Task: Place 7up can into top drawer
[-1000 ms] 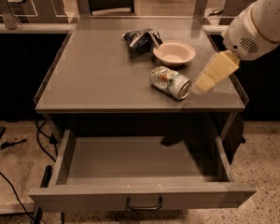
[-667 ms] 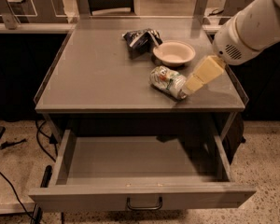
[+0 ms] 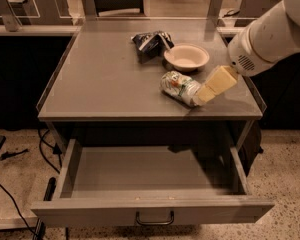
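Note:
My gripper is to close around the body of the 7up can [image 3: 188,91], near the can's end that faces the front edge of the table.
The 7up can [image 3: 180,87] lies on its side on the grey table top, near the front right, silver-white with green markings. My gripper [image 3: 204,95] reaches in from the right on a white arm, its cream fingers at the can's right end. The top drawer [image 3: 150,181] stands pulled open below the table, with nothing inside, with a dark bar handle [image 3: 154,218] on its front panel.
A round beige bowl [image 3: 186,57] stands just behind the can. A dark wrinkled snack bag [image 3: 150,41] lies behind and left of the bowl. The table [image 3: 100,79] has low raised side edges. Cables lie on the speckled floor at the left.
My gripper has moved left and down toward the can, from beside it to touching its right end. The can, bowl, bag and drawer have not moved.

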Robot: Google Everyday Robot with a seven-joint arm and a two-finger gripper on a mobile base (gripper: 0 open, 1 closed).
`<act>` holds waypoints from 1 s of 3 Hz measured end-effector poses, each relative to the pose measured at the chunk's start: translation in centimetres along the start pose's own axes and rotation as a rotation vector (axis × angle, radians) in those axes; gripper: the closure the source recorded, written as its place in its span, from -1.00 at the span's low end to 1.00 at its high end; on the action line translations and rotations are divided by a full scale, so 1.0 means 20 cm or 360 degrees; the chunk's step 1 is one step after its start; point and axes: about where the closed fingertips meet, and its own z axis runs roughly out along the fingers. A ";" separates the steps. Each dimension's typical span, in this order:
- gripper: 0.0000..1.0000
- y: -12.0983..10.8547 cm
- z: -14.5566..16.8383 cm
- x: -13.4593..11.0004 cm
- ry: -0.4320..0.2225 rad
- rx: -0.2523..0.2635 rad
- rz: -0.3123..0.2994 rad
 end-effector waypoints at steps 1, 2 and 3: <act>-1.00 0.03 0.09 0.05 -0.0007 -0.0008 0.0086; -1.00 0.04 0.16 0.06 -0.0047 -0.0002 0.0183; -1.00 0.03 0.21 0.03 -0.0116 0.0016 0.0265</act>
